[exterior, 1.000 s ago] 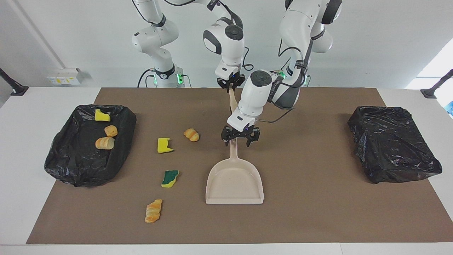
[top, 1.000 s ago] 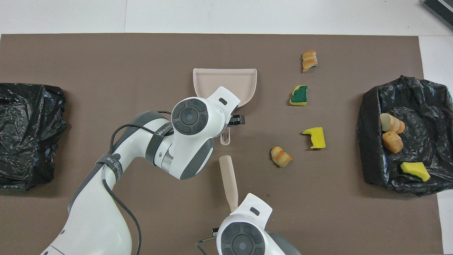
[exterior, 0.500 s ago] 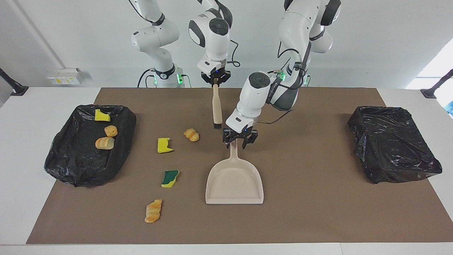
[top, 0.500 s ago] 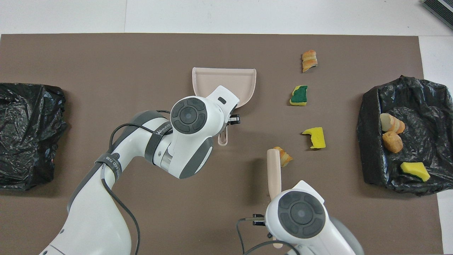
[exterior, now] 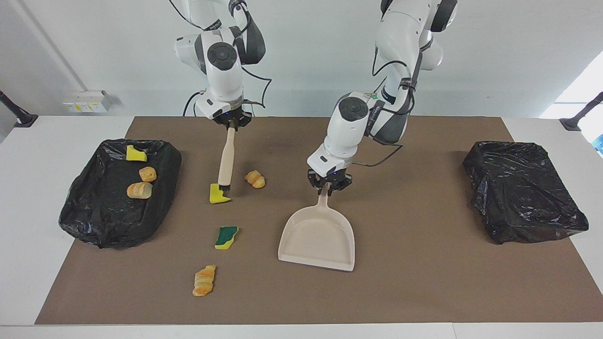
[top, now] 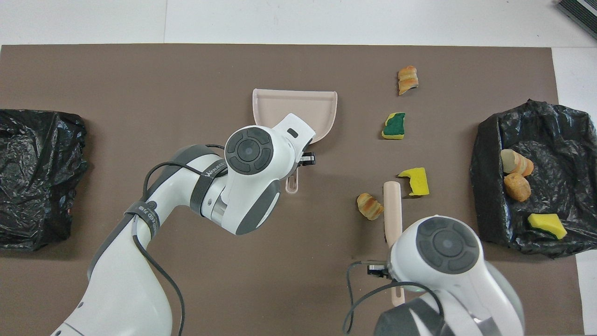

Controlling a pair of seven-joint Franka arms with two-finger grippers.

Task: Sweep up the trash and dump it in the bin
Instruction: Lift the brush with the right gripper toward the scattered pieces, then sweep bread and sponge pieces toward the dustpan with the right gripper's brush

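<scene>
Next, my left gripper releases the beige dustpan on the brown mat point(top: 267, 173) under its own wrist.
My left gripper point(exterior: 328, 186) is shut on the handle of the beige dustpan point(exterior: 318, 240), which sits slightly turned on the brown mat; in the overhead view the wrist hides the grip on the dustpan point(top: 298, 105). My right gripper point(exterior: 231, 123) is shut on the handle of the beige brush point(exterior: 225, 162), which reaches forward, roughly level. Its bristle end is right beside a yellow sponge chunk point(exterior: 218, 194), with a croissant piece point(exterior: 255, 179) close by. A green-topped sponge point(exterior: 226, 237) and another croissant point(exterior: 204, 280) lie farther from the robots.
A black-bagged bin point(exterior: 80, 226) at the right arm's end holds a yellow sponge point(exterior: 135, 153) and two bread pieces point(exterior: 147, 173). A second black-bagged bin point(exterior: 523, 193) stands at the left arm's end.
My left gripper shut on the dustpan handle and turned the pan a little. My right gripper carried the brush toward the right arm's end, up and over beside the yellow sponge.
</scene>
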